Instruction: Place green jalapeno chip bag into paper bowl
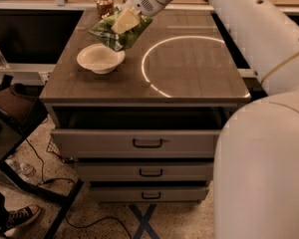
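Next, I let go of the green jalapeno chip bag, now hanging over the bowl's rim, with my gripper, with the bag's lower edge in the hollow of the paper bowl (98,56).
The green jalapeno chip bag (109,31) is crinkled and light green. It hangs in the air, held in my gripper (124,22), which is shut on it. The bag's lower edge reaches over the right rim of the paper bowl (99,59). The bowl is cream-white and sits on the left part of the cabinet top, with nothing in it. My white arm comes in from the upper right.
A brown-red can (104,5) stands at the back of the cabinet top (189,78), behind the bag. A bright ring of light lies on the top at centre right. The top drawer (139,143) is pulled open. A dark chair stands at the left.
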Action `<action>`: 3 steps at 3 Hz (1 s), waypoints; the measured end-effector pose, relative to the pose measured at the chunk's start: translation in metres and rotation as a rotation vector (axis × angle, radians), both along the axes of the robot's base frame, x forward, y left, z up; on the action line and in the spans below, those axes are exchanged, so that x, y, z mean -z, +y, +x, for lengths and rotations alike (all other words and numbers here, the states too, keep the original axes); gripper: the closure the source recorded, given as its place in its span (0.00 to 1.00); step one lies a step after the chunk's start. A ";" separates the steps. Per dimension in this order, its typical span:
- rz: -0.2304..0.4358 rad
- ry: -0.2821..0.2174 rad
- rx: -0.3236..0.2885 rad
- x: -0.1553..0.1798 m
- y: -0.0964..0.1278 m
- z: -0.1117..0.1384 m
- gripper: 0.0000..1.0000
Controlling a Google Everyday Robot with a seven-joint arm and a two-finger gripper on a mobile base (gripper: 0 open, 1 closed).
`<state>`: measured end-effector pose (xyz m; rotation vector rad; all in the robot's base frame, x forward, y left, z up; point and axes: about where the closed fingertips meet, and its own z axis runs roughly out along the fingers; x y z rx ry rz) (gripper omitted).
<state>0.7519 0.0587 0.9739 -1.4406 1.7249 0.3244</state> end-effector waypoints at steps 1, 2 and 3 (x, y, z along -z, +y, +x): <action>-0.053 -0.016 -0.027 0.006 0.023 0.004 1.00; -0.055 -0.013 -0.052 0.015 0.037 0.003 1.00; -0.056 -0.020 -0.086 0.017 0.047 -0.004 1.00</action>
